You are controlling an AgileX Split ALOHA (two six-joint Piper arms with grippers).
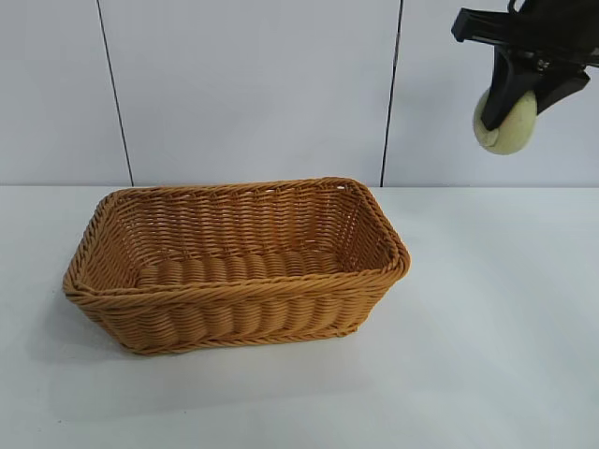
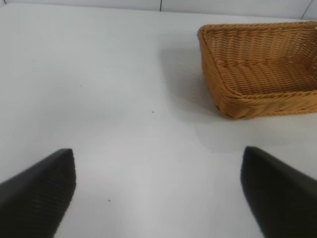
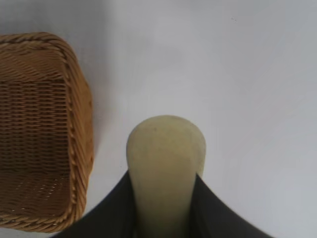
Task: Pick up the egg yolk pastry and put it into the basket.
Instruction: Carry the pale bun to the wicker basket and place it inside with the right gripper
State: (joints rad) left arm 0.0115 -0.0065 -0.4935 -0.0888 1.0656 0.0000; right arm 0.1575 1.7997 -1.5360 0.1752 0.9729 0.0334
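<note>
Next, I release the egg yolk pastry from my right gripper on the basket's bottom, just behind the middle of its front rim (image 1: 232, 267).
My right gripper (image 1: 510, 110) is shut on the egg yolk pastry (image 1: 506, 123), a small pale yellow-cream lump. It holds the pastry high above the table, up and to the right of the basket (image 1: 234, 262). In the right wrist view the pastry (image 3: 166, 163) sits pinched between the two black fingers (image 3: 116, 210), with the basket (image 3: 39, 134) off to one side below. The orange-brown wicker basket stands empty on the white table. My left gripper (image 2: 158, 188) is open and empty over bare table, apart from the basket (image 2: 260, 69).
The white table (image 1: 487, 327) spreads around the basket on all sides. A pale panelled wall (image 1: 253, 84) stands behind it.
</note>
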